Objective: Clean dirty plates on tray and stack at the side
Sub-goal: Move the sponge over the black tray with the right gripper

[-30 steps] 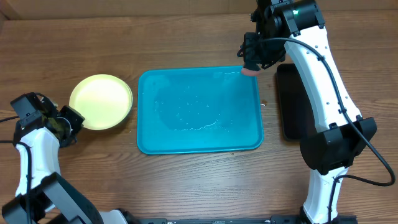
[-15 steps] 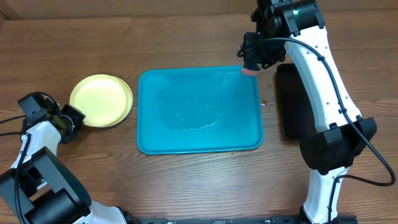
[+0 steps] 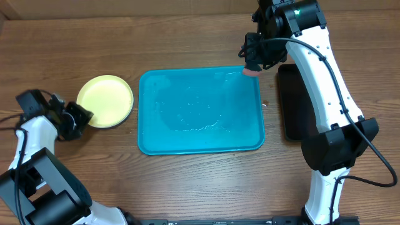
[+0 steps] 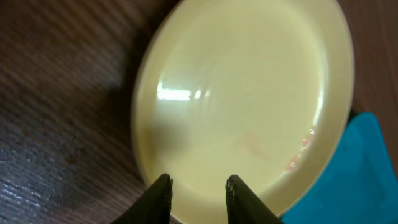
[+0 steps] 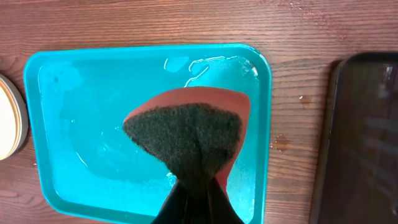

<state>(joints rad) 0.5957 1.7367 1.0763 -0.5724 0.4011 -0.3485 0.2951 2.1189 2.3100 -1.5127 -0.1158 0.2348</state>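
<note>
My right gripper is going to let go of the red sponge, setting it down in the middle of the narrow black tray [image 3: 311, 105] [image 5: 384, 135].
A stack of plates [image 3: 106, 100] lies on the table left of the turquoise tray [image 3: 200, 140]. Its top plate is pale yellow-green [image 4: 242, 93], with a faint pink smear near the rim. No light blue plate shows. My left gripper [image 3: 86, 116] is open, with both fingertips [image 4: 199, 190] over the stack's near rim. My right gripper [image 3: 252, 62] is shut on a red sponge with a dark green scrub face [image 5: 186, 130]. It holds the sponge above the tray's far right corner. The tray [image 5: 56, 155] holds only a film of water.
A narrow black tray [image 3: 294, 103] lies right of the turquoise tray and also shows in the right wrist view [image 5: 367, 124]. The stack's edge shows at the left of the right wrist view [image 5: 9, 124]. Water drops lie on the wood near the tray's right side.
My left gripper has moved right, up to the plate stack. The top plate has come down onto the stack. The right arm and sponge have not moved.
</note>
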